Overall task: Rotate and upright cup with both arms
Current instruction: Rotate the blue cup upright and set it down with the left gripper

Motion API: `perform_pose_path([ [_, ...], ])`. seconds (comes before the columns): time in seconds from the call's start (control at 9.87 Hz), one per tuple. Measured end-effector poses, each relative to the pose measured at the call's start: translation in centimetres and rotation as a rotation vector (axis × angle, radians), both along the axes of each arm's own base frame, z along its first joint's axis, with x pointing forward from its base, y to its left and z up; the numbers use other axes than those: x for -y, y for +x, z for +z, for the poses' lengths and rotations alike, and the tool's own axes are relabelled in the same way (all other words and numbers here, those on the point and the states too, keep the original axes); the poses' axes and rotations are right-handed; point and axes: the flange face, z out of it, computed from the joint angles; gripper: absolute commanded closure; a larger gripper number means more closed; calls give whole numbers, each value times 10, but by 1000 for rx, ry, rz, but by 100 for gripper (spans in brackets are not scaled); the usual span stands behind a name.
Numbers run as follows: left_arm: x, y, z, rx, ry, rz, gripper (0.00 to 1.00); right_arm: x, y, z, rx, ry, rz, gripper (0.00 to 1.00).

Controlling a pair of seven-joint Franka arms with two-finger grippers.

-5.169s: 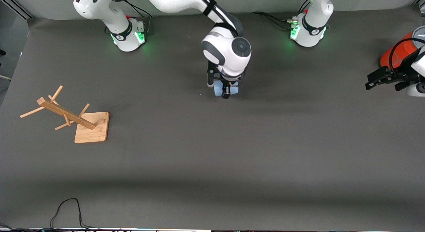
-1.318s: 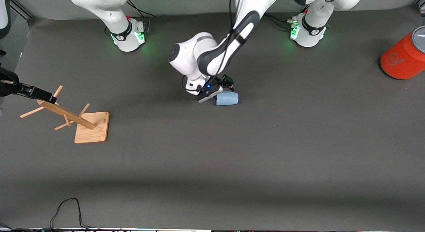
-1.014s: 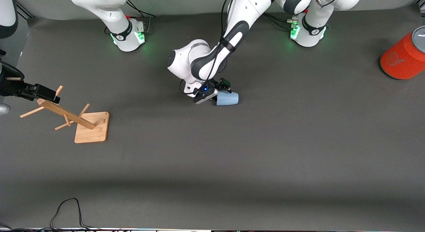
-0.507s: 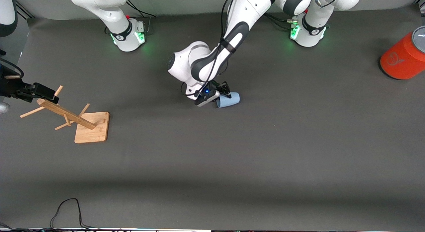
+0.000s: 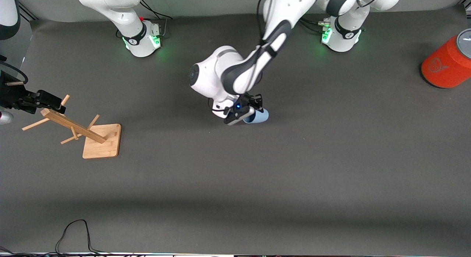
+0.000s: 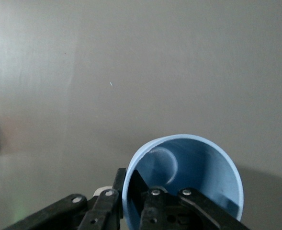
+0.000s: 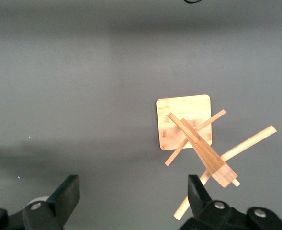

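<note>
I should use my left gripper to set the pale blue cup down on the table midway point(image 5: 248, 121) between the wooden rack and the orange cylinder.
The pale blue cup point(image 5: 258, 116) is at the middle of the table, tilted, its mouth turned toward the left gripper. My left gripper point(image 5: 253, 107) is shut on its rim. In the left wrist view one finger point(image 6: 140, 181) is inside the cup point(image 6: 198, 167) and the other finger is outside, pinching the wall at the gripper's tip point(image 6: 129, 179). The cup's inner base shows. My right gripper point(image 5: 49, 101) is open and empty over the top end of the wooden rack, and waits there. It also shows in the right wrist view point(image 7: 132, 188).
A wooden rack point(image 5: 79, 130) with pegs on a square base stands toward the right arm's end, also seen in the right wrist view point(image 7: 191, 132). An orange cylinder point(image 5: 447, 67) with a grey lid stands at the left arm's end. A black cable point(image 5: 73, 229) loops at the table's near edge.
The left gripper, shut on the cup's rim, has turned the cup from lying on its side to tilted, and shifted it slightly nearer the front camera. The right gripper has moved up and away from the cup, over to the wooden rack.
</note>
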Motion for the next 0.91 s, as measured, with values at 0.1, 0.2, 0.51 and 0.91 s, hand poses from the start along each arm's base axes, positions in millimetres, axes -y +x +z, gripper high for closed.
perform_pose_path([
  [0.1,-11,14,29,26,-100,23,100,-1,0,1,3,0,2,0],
  [0.2,-25,21,49,59,-201,40,100,-1,0,2,9,-1,3,0],
  [0.51,-69,-7,52,162,-457,139,100,0,0,3,13,-2,0,0],
  [0.91,-86,-63,-27,162,-642,177,89,1,0,5,15,-2,0,0],
])
